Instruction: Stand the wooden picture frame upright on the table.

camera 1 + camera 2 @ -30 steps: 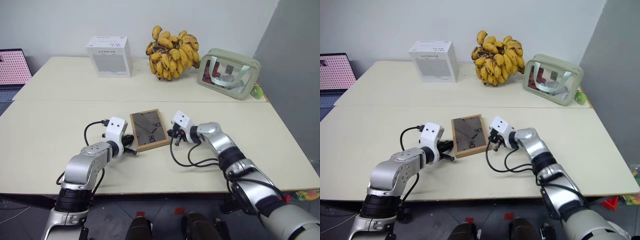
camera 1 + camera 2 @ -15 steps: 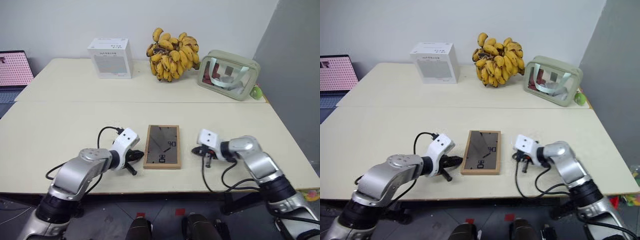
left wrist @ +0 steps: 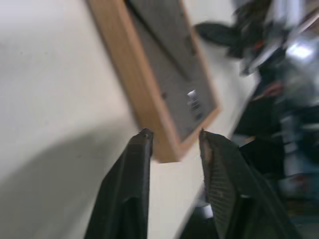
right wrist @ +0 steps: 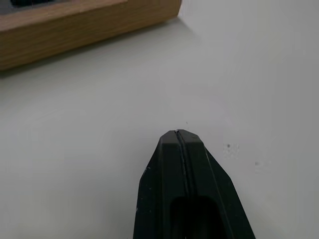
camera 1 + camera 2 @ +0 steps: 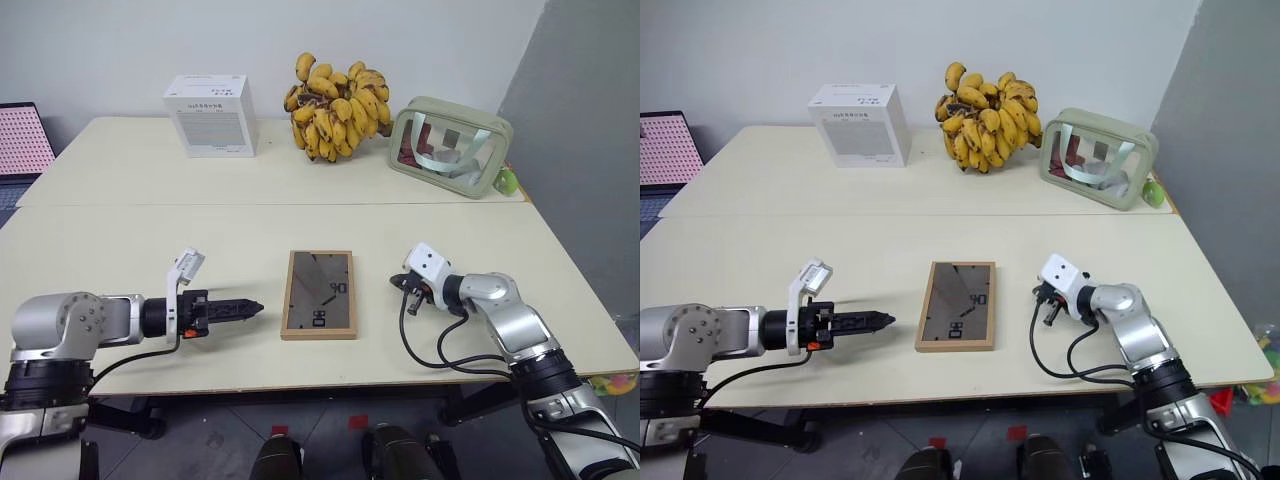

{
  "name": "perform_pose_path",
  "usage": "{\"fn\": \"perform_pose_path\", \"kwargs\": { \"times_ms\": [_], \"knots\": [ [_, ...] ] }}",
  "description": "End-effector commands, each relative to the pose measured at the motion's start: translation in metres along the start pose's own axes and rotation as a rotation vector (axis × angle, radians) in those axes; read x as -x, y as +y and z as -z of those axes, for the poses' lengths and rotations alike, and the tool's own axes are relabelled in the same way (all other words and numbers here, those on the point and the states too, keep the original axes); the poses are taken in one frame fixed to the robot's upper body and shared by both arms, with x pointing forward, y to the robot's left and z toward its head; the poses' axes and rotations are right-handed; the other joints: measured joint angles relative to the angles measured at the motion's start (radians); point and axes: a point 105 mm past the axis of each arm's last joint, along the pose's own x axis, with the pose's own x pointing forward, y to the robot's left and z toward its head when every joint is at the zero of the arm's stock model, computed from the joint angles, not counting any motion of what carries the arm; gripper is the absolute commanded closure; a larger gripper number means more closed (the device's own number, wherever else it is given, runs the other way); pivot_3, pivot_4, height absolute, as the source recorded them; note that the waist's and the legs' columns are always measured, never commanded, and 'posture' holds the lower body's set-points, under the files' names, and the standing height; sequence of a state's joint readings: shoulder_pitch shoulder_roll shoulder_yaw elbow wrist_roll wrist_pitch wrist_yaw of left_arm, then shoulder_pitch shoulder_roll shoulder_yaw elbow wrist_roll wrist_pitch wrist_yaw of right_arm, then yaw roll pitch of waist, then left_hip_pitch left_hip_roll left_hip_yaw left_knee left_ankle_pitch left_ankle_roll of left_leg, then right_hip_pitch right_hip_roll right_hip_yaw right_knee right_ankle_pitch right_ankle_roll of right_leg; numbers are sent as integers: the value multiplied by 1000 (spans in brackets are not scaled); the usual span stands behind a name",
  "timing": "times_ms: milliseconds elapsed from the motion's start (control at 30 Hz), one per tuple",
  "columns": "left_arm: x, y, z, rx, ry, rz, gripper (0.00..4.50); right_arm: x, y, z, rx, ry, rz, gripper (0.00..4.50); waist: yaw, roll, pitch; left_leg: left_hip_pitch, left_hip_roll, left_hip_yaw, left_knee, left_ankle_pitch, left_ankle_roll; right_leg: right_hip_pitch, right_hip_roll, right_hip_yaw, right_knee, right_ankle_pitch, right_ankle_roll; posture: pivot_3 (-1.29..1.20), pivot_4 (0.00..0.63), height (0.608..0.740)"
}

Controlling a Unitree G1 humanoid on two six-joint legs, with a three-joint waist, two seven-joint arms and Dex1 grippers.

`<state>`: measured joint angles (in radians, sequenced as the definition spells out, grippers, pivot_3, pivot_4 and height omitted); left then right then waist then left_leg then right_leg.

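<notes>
Next, I open my left gripper's fingers wide and grip around that corner (image 5: 286,333), the near corner of the wooden picture frame, because they are too close together to fit it.
The wooden picture frame (image 5: 319,295) lies flat on the table (image 5: 130,240) near its front edge, dark back panel and stand flap facing up. My left gripper (image 5: 252,306) points at the frame's left side from a short way off, open, with nothing between its fingers; in the left wrist view the frame (image 3: 164,74) lies just beyond the left gripper (image 3: 174,135). My right gripper (image 5: 403,283) rests low over the table to the right of the frame, apart from it. Its fingers (image 4: 177,149) are pressed together, with a corner of the frame (image 4: 75,30) ahead.
Along the far side of the table stand a white box (image 5: 210,115), a bunch of bananas (image 5: 335,105) and a clear pouch with pale green trim (image 5: 450,147). A small green ball (image 5: 506,180) sits by the pouch. A seam (image 5: 150,205) crosses the tabletop.
The frame, askew between both grippers a second ago, now lies square and flat. My left gripper has drawn back leftward, rolled and opened. The right gripper has pulled away to the right.
</notes>
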<state>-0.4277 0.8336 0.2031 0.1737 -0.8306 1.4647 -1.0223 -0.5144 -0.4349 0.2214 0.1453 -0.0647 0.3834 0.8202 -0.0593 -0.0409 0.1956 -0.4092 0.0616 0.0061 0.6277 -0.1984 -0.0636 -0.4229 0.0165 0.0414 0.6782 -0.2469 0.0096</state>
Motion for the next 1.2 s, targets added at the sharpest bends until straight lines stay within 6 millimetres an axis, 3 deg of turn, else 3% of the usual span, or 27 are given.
{"fn": "perform_pose_path", "kwargs": {
  "times_ms": [33, 133, 333, 567, 733, 900, 1100, 1200],
  "knots": [
    [-5, -2, 3, 46, 17, 41, 1816, -8, 16, -11, 5, -35, -41, 4500, 1, 0, 0, 0, 0, 0, 0, 0, 0, 0, 0, 0, 0, 0, 0, 0, 150, 740],
    [-16, 10, 14, 29, 57, 0, 1215, -15, 32, -15, 7, -44, -83, 4500, -1, 0, 0, 0, 1, -1, 0, 0, 0, 0, 1, -1, 1, 0, 0, 0, 150, 740],
    [-33, 21, 17, 56, 15, 12, 33, -22, 59, -25, 6, -69, -157, 4500, 2, 0, -1, 2, 1, -1, -1, 0, 0, 1, 1, -1, 2, -1, -1, 0, 150, 740],
    [-67, 25, 27, 65, 11, 54, 33, -42, 84, -39, -50, -98, -222, 4500, 7, 2, -8, 9, 0, -1, 0, 0, 0, 6, -1, 0, 1, -1, -1, 0, 150, 740],
    [-82, 15, 30, 69, 9, 97, 33, -48, 74, -40, -50, -86, -191, 4500, 14, 7, -15, 11, -1, -3, 1, 0, 0, 7, -1, 0, -2, -1, -1, 0, 150, 740],
    [-83, 16, 23, 68, -41, 80, 33, -42, 64, -23, -42, -38, -165, 4500, 25, 6, -16, 10, -3, -2, 1, 0, 0, 8, -3, 1, -6, -1, -1, 0, 150, 740],
    [-72, 20, 4, 102, -112, 51, 1098, -37, 61, -8, -45, -10, -146, 4500, 28, 6, -16, 10, -3, -4, 0, 0, 0, 9, -2, -1, -5, -1, -1, 0, 150, 740],
    [-64, 18, -6, 108, -150, 54, 1338, -32, 59, 2, -63, 7, -126, 4500, 26, 6, -16, 10, -2, -4, 0, 0, 0, 11, -2, -1, -5, -1, -1, 0, 150, 740]
  ]
}}
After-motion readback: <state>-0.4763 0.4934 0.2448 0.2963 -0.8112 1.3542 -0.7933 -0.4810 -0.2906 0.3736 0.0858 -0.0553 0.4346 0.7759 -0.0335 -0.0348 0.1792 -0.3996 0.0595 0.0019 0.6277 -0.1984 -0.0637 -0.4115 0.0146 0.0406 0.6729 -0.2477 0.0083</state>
